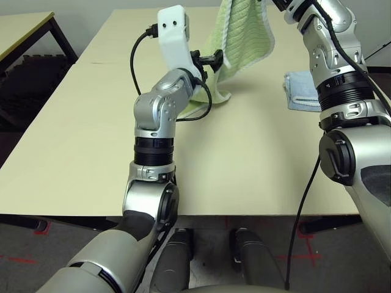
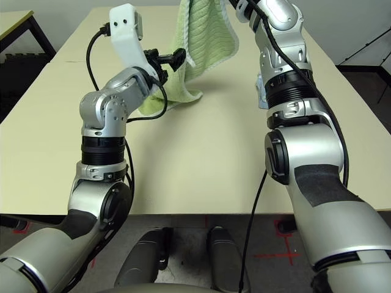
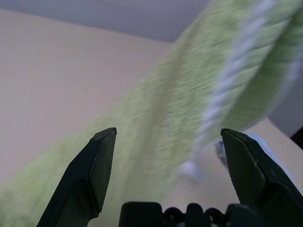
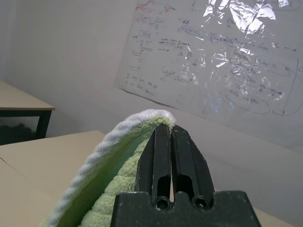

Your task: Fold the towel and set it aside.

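Note:
I need to next lower my left gripper to the light green towel's lower end (image 1: pixel 189 111), which rests on the table, and close it on the towel's corner there.
The light green towel (image 1: pixel 244 36) hangs from its top edge, lifted over the far middle of the table, and its lower end still rests crumpled on the tabletop (image 1: pixel 211 97). In the right wrist view my right gripper (image 4: pixel 169 128) is shut on the towel's white-stitched edge (image 4: pixel 118 156). My left gripper (image 1: pixel 214 61) stands open just left of the hanging cloth, at about mid-height. In the left wrist view the towel (image 3: pixel 189 118) fills the space just beyond the spread fingers (image 3: pixel 90 175), and its white edging (image 3: pixel 232 75) runs across.
A smaller light blue folded towel (image 1: pixel 302 91) lies on the table (image 1: pixel 244 171) to the right, beside my right forearm. A black cable (image 1: pixel 137 61) loops off my left wrist. A second table (image 1: pixel 24 30) stands far left. Paper with writing (image 4: pixel 213 71) hangs on the wall.

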Motion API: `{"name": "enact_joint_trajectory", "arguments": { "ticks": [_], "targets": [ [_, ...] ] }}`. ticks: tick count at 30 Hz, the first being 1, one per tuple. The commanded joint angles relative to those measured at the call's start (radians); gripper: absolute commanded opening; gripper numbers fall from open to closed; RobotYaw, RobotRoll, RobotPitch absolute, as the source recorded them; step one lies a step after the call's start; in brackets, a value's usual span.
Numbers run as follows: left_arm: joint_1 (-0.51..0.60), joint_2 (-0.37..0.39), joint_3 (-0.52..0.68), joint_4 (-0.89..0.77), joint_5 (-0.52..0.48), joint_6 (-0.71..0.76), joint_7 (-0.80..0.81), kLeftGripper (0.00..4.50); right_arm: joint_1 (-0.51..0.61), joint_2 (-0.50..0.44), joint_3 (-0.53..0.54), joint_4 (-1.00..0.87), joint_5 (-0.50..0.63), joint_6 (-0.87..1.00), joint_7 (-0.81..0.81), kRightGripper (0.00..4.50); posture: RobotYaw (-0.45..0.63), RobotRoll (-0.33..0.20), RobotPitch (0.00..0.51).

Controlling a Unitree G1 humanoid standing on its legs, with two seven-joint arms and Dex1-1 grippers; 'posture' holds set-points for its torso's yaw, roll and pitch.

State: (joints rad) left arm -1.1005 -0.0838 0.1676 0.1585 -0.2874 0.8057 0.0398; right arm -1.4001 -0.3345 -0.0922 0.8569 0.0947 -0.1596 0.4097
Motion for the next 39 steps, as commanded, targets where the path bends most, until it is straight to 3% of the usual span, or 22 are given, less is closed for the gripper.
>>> {"name": "enact_joint_trajectory", "arguments": {
  "ticks": [1, 4, 9, 17, 28, 35, 39],
  "targets": [
    [-0.041, -0.04, -0.012, 0.021, 0.002, 0.006, 0.046, 4.5, -0.022, 0.006, 0.001, 0.018, -0.008, -0.014, -0.006, 0.07, 0.13, 0.0, 0.111],
    [-0.064, -0.064, -0.029, 0.039, 0.009, 0.007, 0.07, 4.5, -0.026, 0.009, 0.001, 0.026, -0.01, -0.017, -0.008, 0.07, 0.14, 0.0, 0.11],
    [-0.091, -0.062, -0.036, 0.205, 0.1, -0.075, 0.198, 4.5, -0.029, 0.021, -0.004, 0.016, -0.004, -0.012, -0.011, 0.07, 0.13, 0.0, 0.109],
    [-0.137, 0.03, -0.022, 0.54, 0.215, -0.342, 0.331, 4.5, -0.014, 0.012, -0.009, -0.023, -0.001, 0.004, -0.012, 0.07, 0.11, 0.0, 0.106],
    [0.033, 0.231, -0.135, 0.3, 0.227, -0.297, -0.007, 4.5, 0.021, -0.085, -0.018, -0.007, -0.011, -0.003, -0.013, 0.07, 0.12, 0.0, 0.111],
    [0.05, 0.4, -0.165, 0.362, 0.226, -0.35, -0.284, 4.5, 0.053, -0.175, -0.027, -0.006, -0.005, -0.013, 0.02, 0.07, 0.11, 0.0, 0.118],
    [0.059, 0.46, -0.178, 0.375, 0.214, -0.344, -0.428, 4.5, 0.124, -0.197, -0.054, -0.051, 0.072, -0.004, 0.155, 0.07, 0.1, 0.0, 0.121]
  ]
}}
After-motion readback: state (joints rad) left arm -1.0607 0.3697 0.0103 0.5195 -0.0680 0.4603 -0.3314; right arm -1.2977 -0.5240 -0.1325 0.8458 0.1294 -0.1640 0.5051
